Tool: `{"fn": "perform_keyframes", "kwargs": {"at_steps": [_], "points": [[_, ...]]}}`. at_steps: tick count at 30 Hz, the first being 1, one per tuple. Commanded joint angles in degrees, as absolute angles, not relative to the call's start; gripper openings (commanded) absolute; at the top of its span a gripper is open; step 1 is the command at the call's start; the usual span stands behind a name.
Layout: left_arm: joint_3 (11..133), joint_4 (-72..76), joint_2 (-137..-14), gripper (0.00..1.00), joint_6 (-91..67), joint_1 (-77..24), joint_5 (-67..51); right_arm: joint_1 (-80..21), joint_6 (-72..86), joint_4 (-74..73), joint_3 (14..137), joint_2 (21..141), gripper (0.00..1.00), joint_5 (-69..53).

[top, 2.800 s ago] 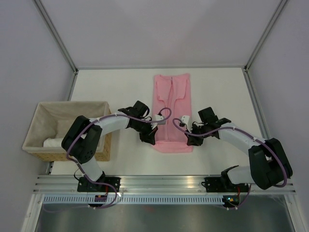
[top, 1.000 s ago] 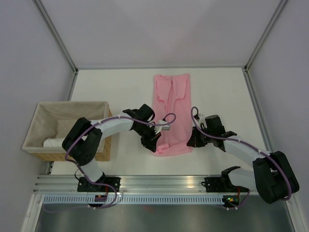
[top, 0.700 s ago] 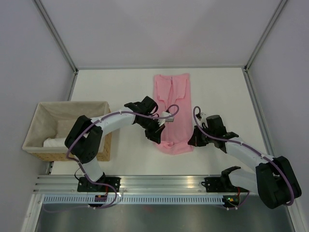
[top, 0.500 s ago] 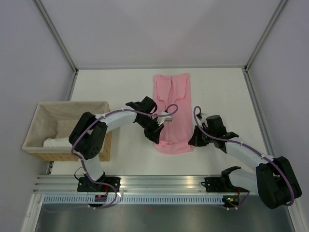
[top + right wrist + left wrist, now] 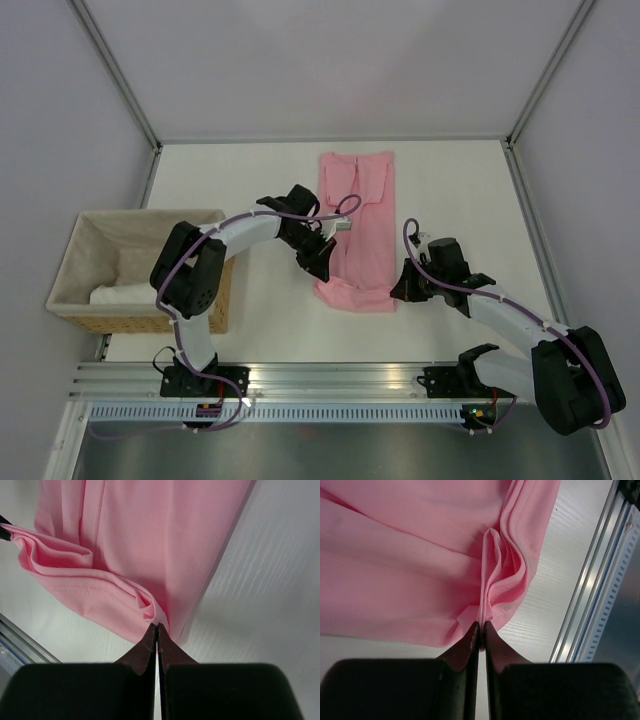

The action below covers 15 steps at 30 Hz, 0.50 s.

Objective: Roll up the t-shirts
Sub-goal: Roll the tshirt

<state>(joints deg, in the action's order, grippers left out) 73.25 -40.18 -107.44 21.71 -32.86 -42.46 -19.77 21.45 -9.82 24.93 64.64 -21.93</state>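
I need to open my left gripper and right gripper, re-pinch the hem's corners (image 5: 387, 301) and pull it straight before rolling, because the t-shirt's hem is bunched in loose folds beside my left gripper.
The light-pink t-shirt (image 5: 358, 205) lies folded into a long strip down the middle of the white table, its near hem bunched and turned up. My left gripper (image 5: 321, 266) is at the hem's left corner. In the left wrist view the left gripper (image 5: 481, 628) is shut on a pinched fold of the pink t-shirt (image 5: 410, 565). My right gripper (image 5: 398, 290) is at the hem's right corner. The right wrist view shows the right gripper (image 5: 157, 626) shut on the curled edge of the t-shirt (image 5: 155, 535).
A wicker basket (image 5: 72, 262) with a pale liner stands at the left, holding a white rolled cloth (image 5: 112, 295). A metal rail (image 5: 340, 378) runs along the near table edge, and shows as the rail (image 5: 592, 605) close to the hem. Frame posts stand at the far corners.
My right gripper has shut on the hem's right corner. My left gripper has carried the left corner away from the near edge, bunching the hem.
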Motion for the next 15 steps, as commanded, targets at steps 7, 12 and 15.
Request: {"fn": "perform_keyframes", "kwargs": {"at_steps": [7, 12, 15], "points": [[82.26, -39.38, -113.81, 0.27, 14.68, -32.87, -43.33, -19.86, 23.99, -7.21, 24.96, 63.81, 0.00, -19.78], [84.29, -39.46, -114.96, 0.36, 11.78, -31.04, -42.10, -19.86, 24.00, -7.03, 24.61, 64.42, 0.00, -19.34], [82.63, -39.64, -111.46, 0.38, 11.51, -26.57, -42.01, -19.86, 24.08, -6.94, 24.35, 64.16, 0.00, -18.99]]}}
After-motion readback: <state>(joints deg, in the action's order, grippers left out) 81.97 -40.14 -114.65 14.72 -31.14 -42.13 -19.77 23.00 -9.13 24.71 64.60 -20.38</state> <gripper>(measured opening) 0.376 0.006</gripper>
